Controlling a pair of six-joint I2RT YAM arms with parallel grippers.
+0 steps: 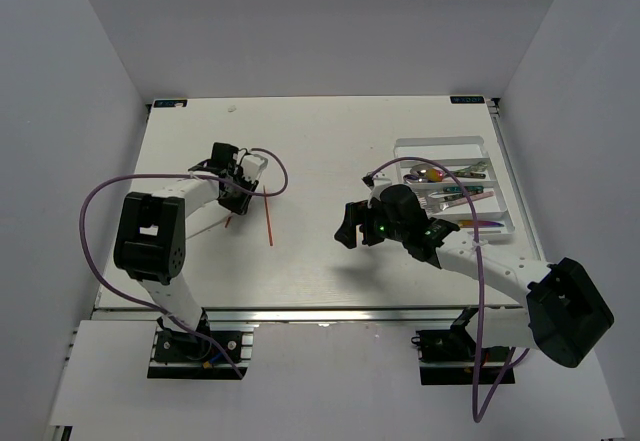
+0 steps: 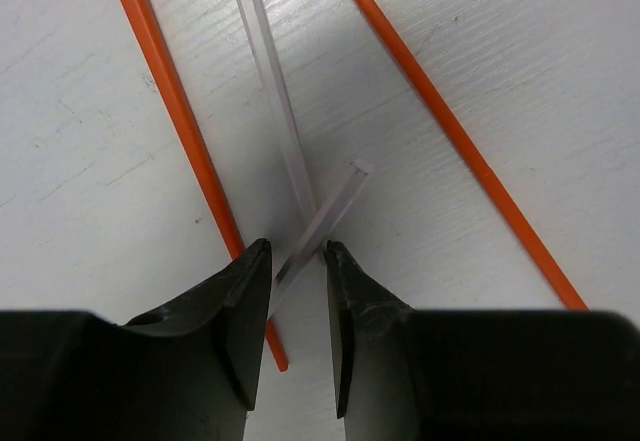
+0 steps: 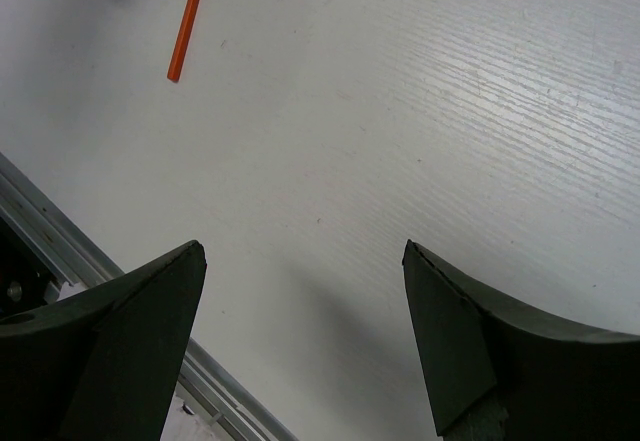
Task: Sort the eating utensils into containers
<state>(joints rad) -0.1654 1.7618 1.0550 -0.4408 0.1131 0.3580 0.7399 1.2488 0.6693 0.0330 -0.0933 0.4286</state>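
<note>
The upper white chopstick lies at a slant across the fingers of my left gripper, so I need to open, straighten it along them and grip it near its end point(image 2: 346, 187) before I lift.
My left gripper point(image 2: 297, 246) is down at the table on the left point(image 1: 243, 179), its jaws narrowed on a white chopstick point(image 2: 335, 206) that crosses over a second white chopstick point(image 2: 268, 61). Two red-orange chopsticks point(image 2: 170, 91) point(image 2: 450, 131) lie on either side; both show in the top view point(image 1: 268, 219), one only in part. The white cutlery tray point(image 1: 440, 143) sits at the right with iridescent utensils point(image 1: 430, 173) in its compartments. My right gripper point(image 1: 350, 226) is open and empty over bare table mid-right point(image 3: 305, 246); a red-orange chopstick end point(image 3: 187, 23) shows far ahead of it.
The table's metal front rail point(image 3: 60, 251) runs close below my right gripper. White walls enclose the table on three sides. A purple cable point(image 1: 270, 166) loops beside my left wrist.
</note>
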